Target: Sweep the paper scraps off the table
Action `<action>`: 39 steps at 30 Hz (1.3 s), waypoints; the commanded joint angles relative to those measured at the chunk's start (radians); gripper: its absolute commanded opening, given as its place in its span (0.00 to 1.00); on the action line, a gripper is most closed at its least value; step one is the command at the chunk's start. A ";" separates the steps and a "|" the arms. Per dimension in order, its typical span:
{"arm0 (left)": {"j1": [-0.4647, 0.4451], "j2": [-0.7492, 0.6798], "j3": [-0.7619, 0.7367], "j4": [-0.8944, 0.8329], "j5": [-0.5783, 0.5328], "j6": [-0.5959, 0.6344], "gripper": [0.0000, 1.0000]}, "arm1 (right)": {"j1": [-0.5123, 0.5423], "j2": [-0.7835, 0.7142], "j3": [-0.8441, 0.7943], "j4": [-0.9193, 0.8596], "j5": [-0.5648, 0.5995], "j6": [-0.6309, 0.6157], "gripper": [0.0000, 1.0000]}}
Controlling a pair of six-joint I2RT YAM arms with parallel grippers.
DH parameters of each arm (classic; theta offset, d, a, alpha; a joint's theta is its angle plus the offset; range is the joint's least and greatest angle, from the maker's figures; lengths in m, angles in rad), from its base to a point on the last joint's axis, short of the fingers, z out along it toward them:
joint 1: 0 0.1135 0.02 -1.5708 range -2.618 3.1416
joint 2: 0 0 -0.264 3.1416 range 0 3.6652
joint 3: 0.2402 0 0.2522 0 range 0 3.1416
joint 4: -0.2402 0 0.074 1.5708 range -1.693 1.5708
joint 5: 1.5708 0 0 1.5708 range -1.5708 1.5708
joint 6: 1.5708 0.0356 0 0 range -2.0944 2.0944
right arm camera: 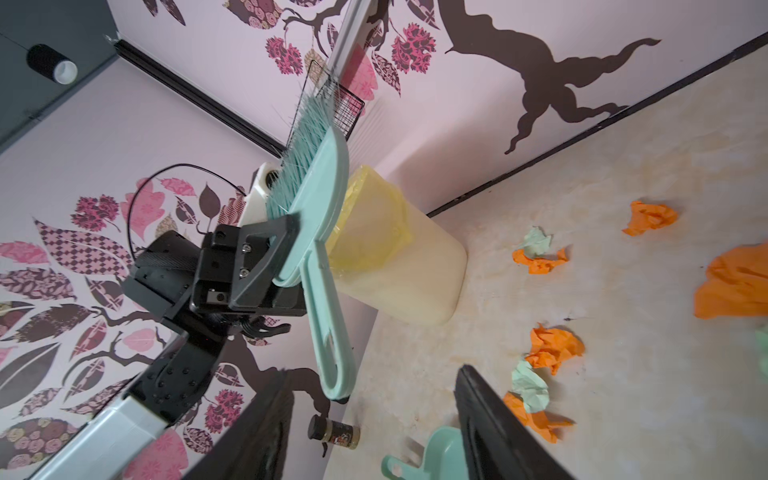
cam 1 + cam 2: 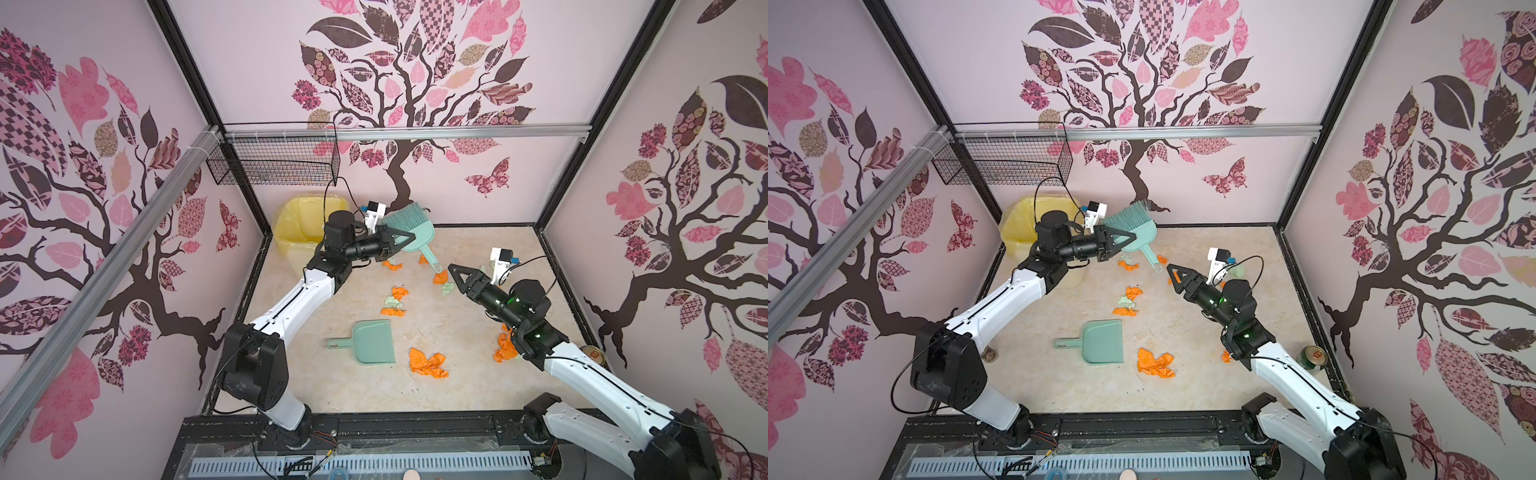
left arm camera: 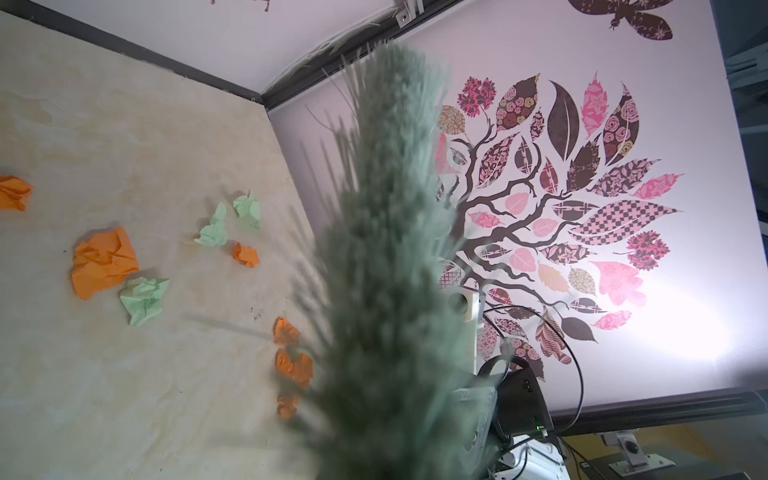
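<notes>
My right gripper is going to close on the teal brush's handle (image 2: 428, 253) (image 1: 321, 288) near the brush's head, because my left gripper is passing the brush over.
My left gripper (image 2: 409, 237) (image 2: 1131, 237) is shut on the head of a teal brush (image 2: 417, 239) and holds it raised near the back wall. Its bristles (image 3: 386, 291) fill the left wrist view, and its handle (image 1: 332, 353) hangs free. To the right, my right gripper (image 2: 453, 269) (image 1: 374, 374) stands open and empty just beyond the handle's end. Orange and mint paper scraps (image 2: 395, 301) lie scattered on the table (image 2: 457, 395), with a larger orange one (image 2: 428, 363) near the front. One scrap (image 2: 505, 347) lies partly under my right arm. More scraps (image 3: 104, 262) (image 1: 555, 349) show in both wrist views.
A teal dustpan (image 2: 374, 343) (image 2: 1104, 341) lies flat on the table at front centre. A yellow-bagged bin (image 2: 299, 224) stands in the back left corner under a wire basket (image 2: 274, 162). A can (image 2: 1313, 356) stands at the right edge, a spice jar (image 1: 334, 431) at the left.
</notes>
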 commanded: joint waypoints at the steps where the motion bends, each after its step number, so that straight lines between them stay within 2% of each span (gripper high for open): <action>1: 0.002 -0.031 -0.102 0.104 -0.063 -0.113 0.00 | -0.002 0.048 -0.038 0.280 -0.013 0.131 0.65; 5: -0.023 -0.056 -0.127 0.117 -0.132 -0.135 0.00 | 0.013 0.140 -0.081 0.491 0.008 0.231 0.65; 11: -0.038 -0.013 -0.113 0.157 -0.197 -0.200 0.00 | 0.083 0.266 -0.021 0.562 0.036 0.220 0.64; 15: -0.060 -0.013 -0.084 0.169 -0.206 -0.209 0.00 | 0.091 0.325 -0.010 0.614 0.068 0.235 0.62; 17: -0.070 -0.014 -0.086 0.176 -0.209 -0.223 0.00 | 0.092 0.357 -0.007 0.663 0.082 0.252 0.58; 19: -0.069 -0.014 -0.093 0.191 -0.214 -0.234 0.00 | 0.092 0.391 0.005 0.707 0.074 0.254 0.48; 21: -0.052 -0.016 -0.095 0.181 -0.210 -0.248 0.00 | 0.091 0.407 0.001 0.732 0.082 0.262 0.43; 24: -0.042 -0.023 -0.113 0.193 -0.216 -0.264 0.00 | 0.090 0.437 -0.004 0.779 0.106 0.275 0.39; 29: -0.038 -0.031 -0.106 0.186 -0.214 -0.257 0.00 | 0.090 0.478 0.008 0.808 0.139 0.290 0.39; 39: -0.036 -0.047 -0.087 0.151 -0.204 -0.221 0.00 | 0.090 0.508 0.071 0.752 0.141 0.287 0.41</action>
